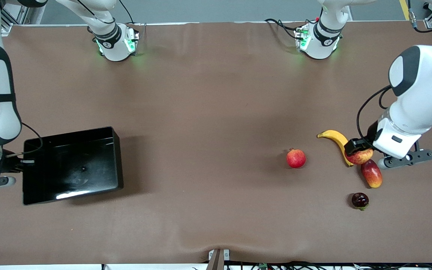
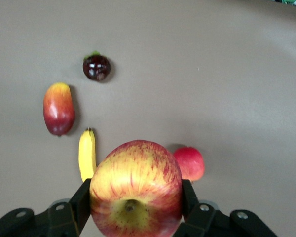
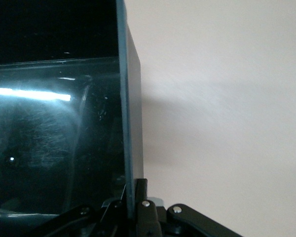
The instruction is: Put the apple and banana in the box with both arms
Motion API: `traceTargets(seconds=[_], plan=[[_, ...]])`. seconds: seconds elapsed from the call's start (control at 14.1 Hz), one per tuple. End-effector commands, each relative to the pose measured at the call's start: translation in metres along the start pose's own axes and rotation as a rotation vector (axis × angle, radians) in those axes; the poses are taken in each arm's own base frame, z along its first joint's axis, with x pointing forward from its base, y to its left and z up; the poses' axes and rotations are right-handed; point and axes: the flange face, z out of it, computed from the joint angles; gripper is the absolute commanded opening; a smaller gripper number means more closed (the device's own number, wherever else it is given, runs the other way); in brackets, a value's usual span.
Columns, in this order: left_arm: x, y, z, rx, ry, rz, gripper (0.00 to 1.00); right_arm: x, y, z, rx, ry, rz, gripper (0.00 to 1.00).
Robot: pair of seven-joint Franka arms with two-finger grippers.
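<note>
Next, I let go of the black box with my right gripper on the brown cloth (image 1: 242, 153) beside the red pomegranate, opposite the banana.
My left gripper (image 1: 355, 149) is shut on the apple (image 1: 360, 156), red with yellow streaks, and holds it over the banana's nearer end. In the left wrist view the apple (image 2: 135, 190) fills the space between the black fingers (image 2: 81, 202). The yellow banana (image 1: 336, 140) lies on the table and also shows in the left wrist view (image 2: 87, 154). The black box (image 1: 73, 168) sits toward the right arm's end of the table. My right gripper (image 1: 24, 162) is shut on the box's end wall (image 3: 132, 98), one finger inside and one outside.
A red pomegranate (image 1: 296, 158) lies on the table between the box and the banana, closer to the banana. A red-yellow mango (image 1: 371, 173) lies just nearer the camera than the apple. A dark purple fruit (image 1: 360, 200) lies nearer still. Brown cloth covers the table.
</note>
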Motion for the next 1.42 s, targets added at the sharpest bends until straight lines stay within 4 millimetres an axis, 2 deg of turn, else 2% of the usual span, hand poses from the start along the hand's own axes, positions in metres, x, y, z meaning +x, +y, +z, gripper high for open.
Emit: traceTargets(seconds=[0.0, 0.36, 0.5, 0.78, 0.85, 1.0, 1.14, 1.21, 1.35], plan=[[-0.025, 0.013, -0.025, 0.024, -0.035, -0.028, 0.00, 0.025, -0.055, -0.012, 0.052, 0.027, 0.050, 0.00], [-0.060, 0.031, -0.062, 0.027, -0.058, -0.015, 0.00, 0.053, -0.165, -0.012, 0.079, 0.023, 0.174, 0.00], [-0.076, 0.042, -0.069, 0.035, -0.077, -0.013, 0.00, 0.059, -0.212, -0.011, 0.079, 0.016, 0.210, 0.00], [-0.099, 0.077, -0.061, 0.039, -0.084, -0.043, 0.00, 0.065, -0.315, -0.005, 0.064, 0.038, 0.268, 0.00], [-0.103, 0.086, -0.057, 0.035, -0.083, -0.053, 0.00, 0.064, -0.345, -0.006, 0.063, 0.056, 0.253, 0.00], [-0.114, 0.111, -0.047, 0.021, -0.078, -0.090, 0.00, 0.055, -0.407, 0.007, 0.032, 0.049, 0.257, 0.00], [-0.123, 0.127, -0.033, 0.022, -0.101, -0.090, 0.00, 0.043, -0.454, 0.026, -0.012, 0.043, 0.267, 0.00], [-0.127, 0.137, -0.022, 0.012, -0.116, -0.102, 0.00, 0.035, -0.480, 0.028, -0.004, 0.037, 0.255, 0.00], [-0.133, 0.154, 0.006, -0.009, -0.139, -0.146, 0.00, 0.021, -0.515, 0.033, 0.016, 0.017, 0.277, 0.00]])
